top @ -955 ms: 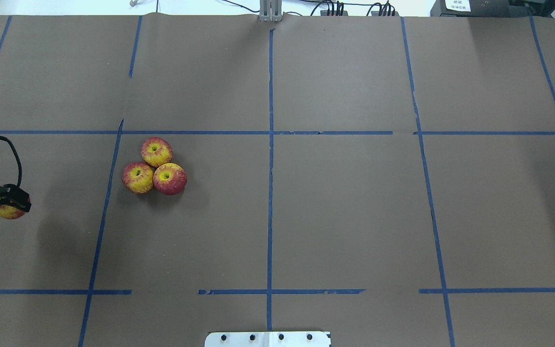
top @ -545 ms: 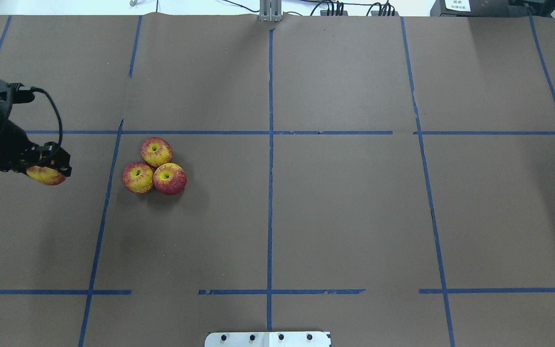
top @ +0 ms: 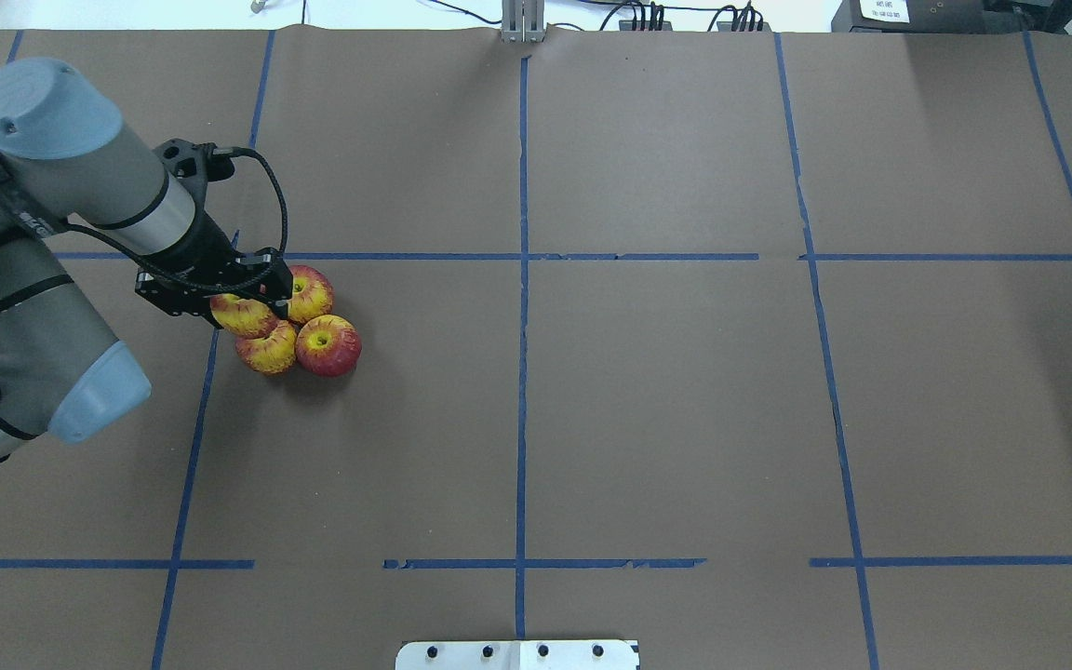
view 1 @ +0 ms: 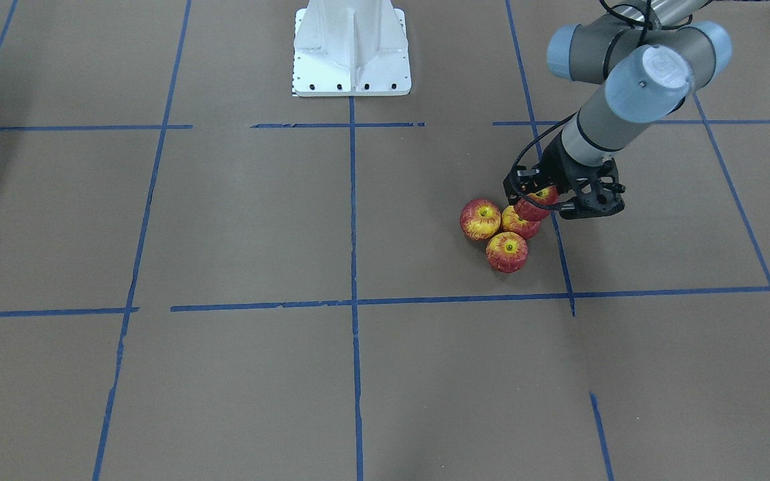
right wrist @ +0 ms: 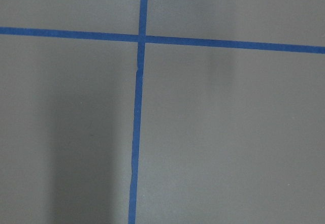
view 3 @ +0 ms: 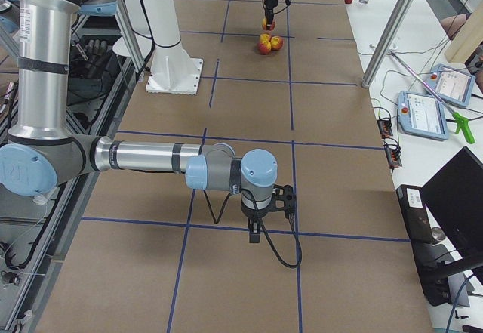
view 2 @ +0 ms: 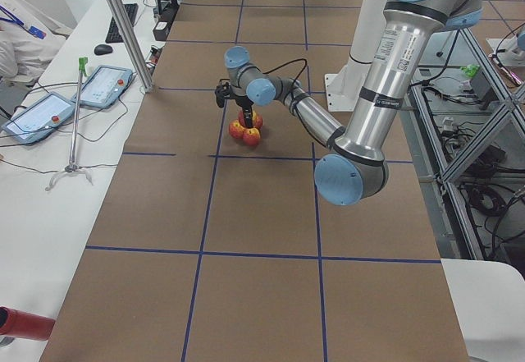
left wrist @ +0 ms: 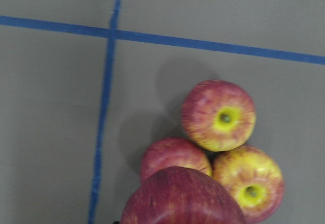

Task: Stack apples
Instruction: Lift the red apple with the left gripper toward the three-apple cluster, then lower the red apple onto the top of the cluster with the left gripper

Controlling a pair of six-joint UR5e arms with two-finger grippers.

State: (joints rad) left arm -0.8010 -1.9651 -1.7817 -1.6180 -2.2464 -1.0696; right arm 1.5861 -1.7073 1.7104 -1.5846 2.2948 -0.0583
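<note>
Next, I release the apple in my left gripper on top of the cluster, over the dip [view 1: 510, 217] [left wrist: 213, 155] between the touching apples.
Three red-and-yellow apples sit touching in a cluster on the brown paper: one at the back [top: 311, 290], one at the front left [top: 268, 351], one at the front right [top: 328, 345]. My left gripper [top: 246, 307] is shut on a fourth apple [top: 240, 317] and holds it just above the cluster's left side. The front-facing view shows the held apple [view 1: 536, 203] over the cluster [view 1: 506, 252]. In the left wrist view the held apple [left wrist: 183, 199] fills the bottom edge above the three apples [left wrist: 219, 115]. My right gripper [view 3: 261, 223] shows only in the exterior right view, so I cannot tell its state.
Blue tape lines [top: 522, 279] divide the brown paper into squares. The white robot base [view 1: 351, 53] stands at the table's near edge. A metal pole [view 2: 123, 25] and tablets [view 2: 102, 85] stand on the side table beyond the far edge.
My left arm has swung in from the table's left edge to the right, carrying the apple, and now holds it over the three-apple cluster. The cluster has not moved.
</note>
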